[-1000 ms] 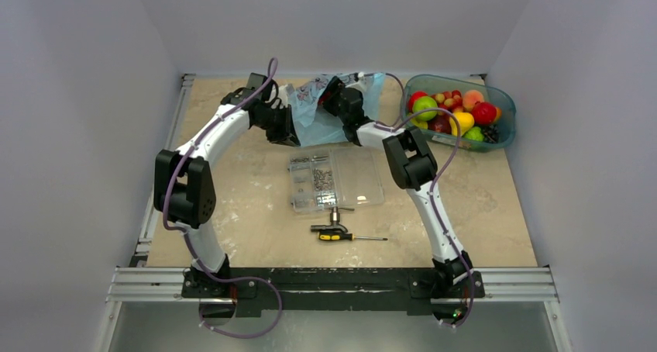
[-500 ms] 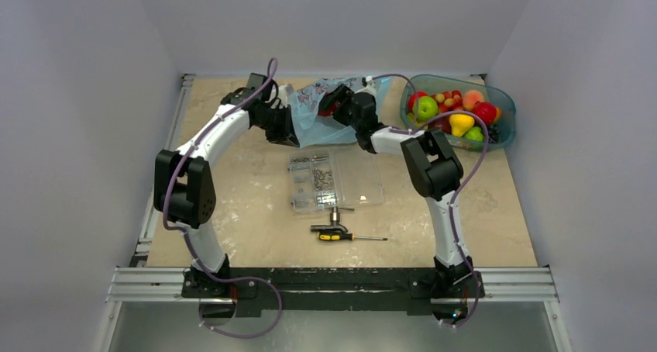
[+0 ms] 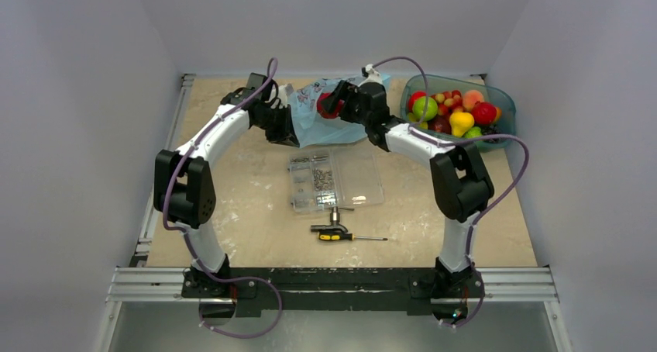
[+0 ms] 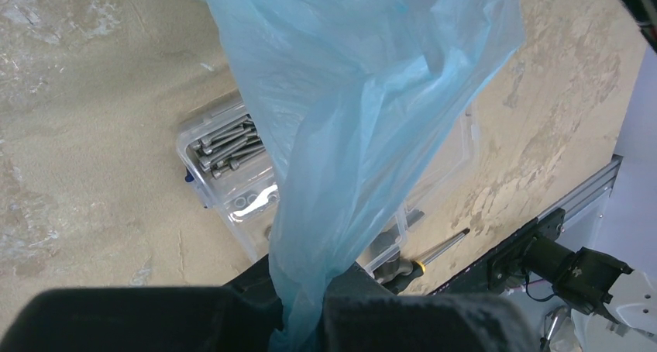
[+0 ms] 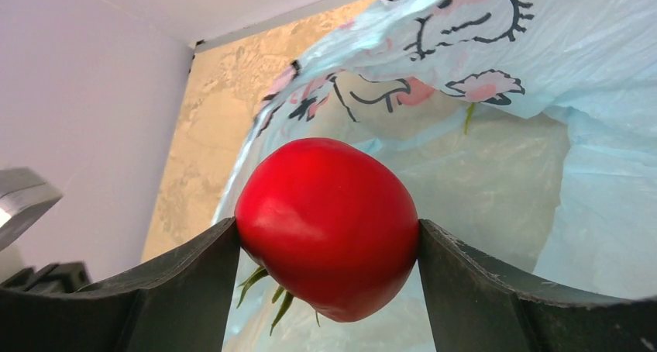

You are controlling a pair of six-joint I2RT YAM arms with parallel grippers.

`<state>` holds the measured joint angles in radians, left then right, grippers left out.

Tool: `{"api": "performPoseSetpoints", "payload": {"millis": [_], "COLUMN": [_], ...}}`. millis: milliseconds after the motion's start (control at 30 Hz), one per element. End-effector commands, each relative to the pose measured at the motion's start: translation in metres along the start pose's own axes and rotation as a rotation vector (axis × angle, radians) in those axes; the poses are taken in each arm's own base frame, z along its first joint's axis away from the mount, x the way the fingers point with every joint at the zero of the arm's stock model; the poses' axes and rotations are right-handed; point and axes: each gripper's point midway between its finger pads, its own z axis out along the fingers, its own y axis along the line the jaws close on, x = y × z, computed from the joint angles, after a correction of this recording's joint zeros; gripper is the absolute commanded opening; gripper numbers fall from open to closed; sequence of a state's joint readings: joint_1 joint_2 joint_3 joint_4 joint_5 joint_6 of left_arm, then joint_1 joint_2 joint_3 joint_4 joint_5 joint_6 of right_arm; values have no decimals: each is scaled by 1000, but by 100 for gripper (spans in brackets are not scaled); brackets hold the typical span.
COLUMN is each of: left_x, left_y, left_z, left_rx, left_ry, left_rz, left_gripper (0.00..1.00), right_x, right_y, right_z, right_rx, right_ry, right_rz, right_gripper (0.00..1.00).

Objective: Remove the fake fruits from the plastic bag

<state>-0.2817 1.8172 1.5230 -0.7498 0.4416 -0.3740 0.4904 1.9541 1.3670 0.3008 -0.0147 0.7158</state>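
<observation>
Next, my right gripper releases the glossy red round fruit on the teal tub's small red fruits [image 3: 450, 102] next to the peach.
The light blue plastic bag [image 3: 310, 113] lies at the back of the table, its printed marks showing in the right wrist view [image 5: 465, 50]. My left gripper [image 3: 283, 129] is shut on a bunched fold of the bag [image 4: 341, 135] and holds it up. My right gripper [image 3: 331, 104] is shut on a glossy red round fruit [image 5: 329, 226] with green sepals, held just above the bag's mouth; it also shows in the top view [image 3: 328, 105]. Other fruits inside the bag are hidden.
A rigid teal tub [image 3: 503, 108] at the back right holds several fake fruits. A clear compartment box of screws [image 3: 335, 180] lies mid-table, also under the bag in the left wrist view [image 4: 232, 174]. A screwdriver [image 3: 341, 235] lies in front of it.
My right gripper has pulled back out of the bag and risen with the red fruit in it; its elbow has swung right. The left arm has not moved.
</observation>
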Motion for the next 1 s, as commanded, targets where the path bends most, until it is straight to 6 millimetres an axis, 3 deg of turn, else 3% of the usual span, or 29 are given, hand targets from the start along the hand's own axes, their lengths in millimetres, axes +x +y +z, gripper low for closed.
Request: {"api": "performPoseSetpoints", "payload": {"millis": [0,233,400,500,667,867,967], "left_x": [-11,-10,-12,-12,-12,-12,-12], "left_y": [-11,-11,-12,-12,-14,-15,-15], "left_z": [-18,-16,-18,-18,-19,-19,-19], "left_rx": [22,31,34,37,45,47,47], "left_ry": [-58,-49,-54,-53,-56,-55,-55], "left_rz": [39,31,30,27,29,28,28], "left_gripper": [0,0,0,0,0,0,0], "right_x": [-26,-69,-120,-156,-199,-230,-243], "right_y": [21,39,40,28,-24,-97,-144], "right_z": [-34,-86,-131,-161,-195,-207,-208], "right_rx": [-11,10,100,215,445,668,834], "right_ry": [-18,-118,-274,-393,-513,-555,-533], "right_rz": [-94,-167,-256,-305,-307,-279,-295], "right_gripper": [17,12,11,11,11,16,22]}}
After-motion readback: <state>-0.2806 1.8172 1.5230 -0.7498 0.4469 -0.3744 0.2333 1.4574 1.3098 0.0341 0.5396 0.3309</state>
